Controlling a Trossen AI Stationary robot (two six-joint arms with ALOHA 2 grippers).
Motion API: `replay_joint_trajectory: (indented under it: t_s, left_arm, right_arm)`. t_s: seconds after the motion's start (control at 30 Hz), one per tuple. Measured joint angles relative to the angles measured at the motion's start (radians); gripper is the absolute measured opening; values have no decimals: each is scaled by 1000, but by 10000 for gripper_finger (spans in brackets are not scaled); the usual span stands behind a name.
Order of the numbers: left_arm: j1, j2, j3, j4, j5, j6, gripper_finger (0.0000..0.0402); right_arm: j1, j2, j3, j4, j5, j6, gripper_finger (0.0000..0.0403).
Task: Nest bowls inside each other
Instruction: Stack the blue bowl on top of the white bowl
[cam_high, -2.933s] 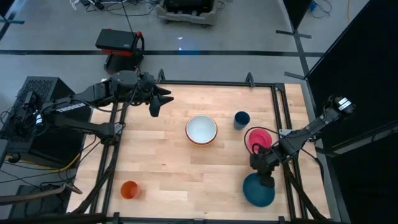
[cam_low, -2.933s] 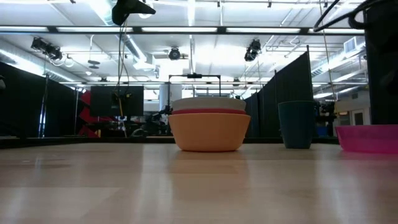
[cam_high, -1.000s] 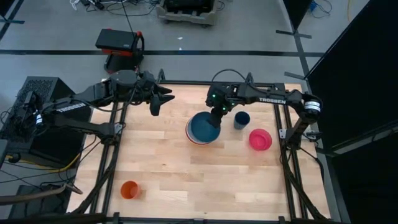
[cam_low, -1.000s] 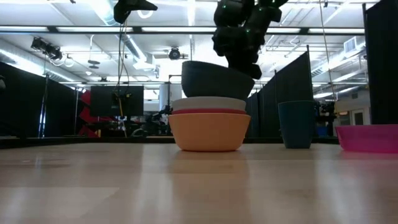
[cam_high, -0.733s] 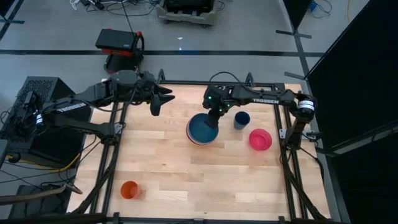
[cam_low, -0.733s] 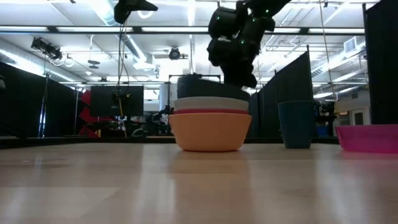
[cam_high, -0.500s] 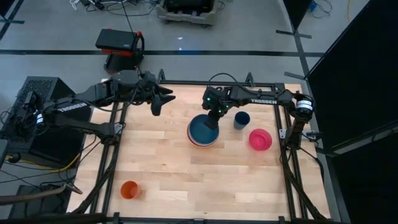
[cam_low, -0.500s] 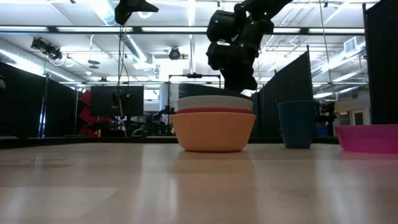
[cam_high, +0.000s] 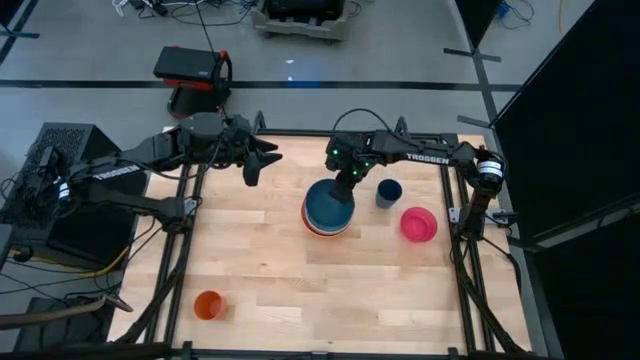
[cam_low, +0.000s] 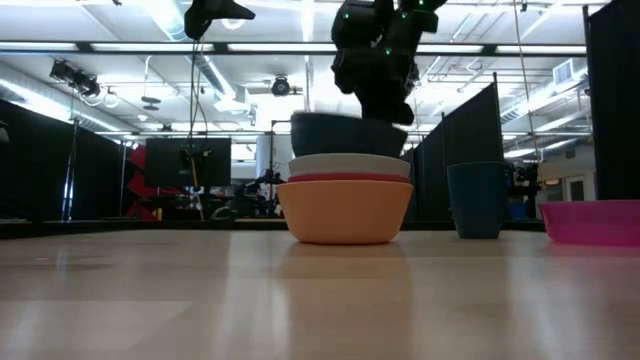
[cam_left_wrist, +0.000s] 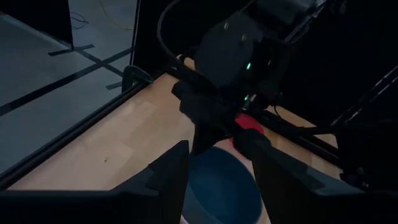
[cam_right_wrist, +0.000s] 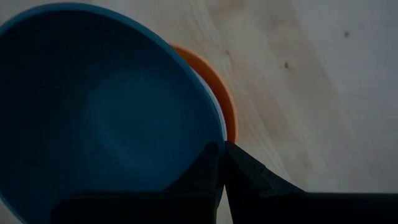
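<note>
Next, my right gripper lets go of the teal bowl inside the white bowl (cam_high: 331, 216) (cam_right_wrist: 118, 124) at the top of the stack.
A stack of bowls stands mid-table: yellow-orange bowl (cam_low: 345, 215) at the bottom, a red-orange one (cam_low: 348, 179) in it, then a white one (cam_low: 348, 165). The teal bowl (cam_high: 328, 208) sits on top with its underside down inside the white rim. My right gripper (cam_high: 344, 191) is shut on it at its far-right edge. The magenta-pink bowl (cam_high: 419, 224) rests on its base to the stack's right. At the far left my left gripper (cam_high: 248, 170) hangs above the table, open on nothing. My right gripper pinches the teal bowl's rim (cam_right_wrist: 209, 129) at its far-right side, one finger inside the bowl and one outside. The fingers come from above, slanting down. The bowl is nearly level, its underside within the white bowl; whether it rests there I cannot tell.
A small dark-blue cup (cam_high: 388, 192) stands just right of the stack, close to my right arm. A small orange cup (cam_high: 208, 304) stands near the front left. Black frame rails (cam_high: 450, 200) run along the table's sides.
My right gripper has lowered the teal bowl from just above the stack into the white bowl, then has risen a little, so the teal bowl shows higher above the white rim. The stack has slid slightly toward the table's right.
</note>
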Motion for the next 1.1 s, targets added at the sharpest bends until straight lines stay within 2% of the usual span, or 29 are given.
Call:
replay_joint_trajectory:
  t_s: [0.33, 1.1]
  left_arm:
    - [0, 24, 0, 1, 0, -1, 164]
    - [0, 54, 0, 60, 21, -4, 163]
  right_arm:
    - [-4, 0, 43, -132, -15, -1, 0]
    - [17, 103, 42, -83, -34, -50, 0]
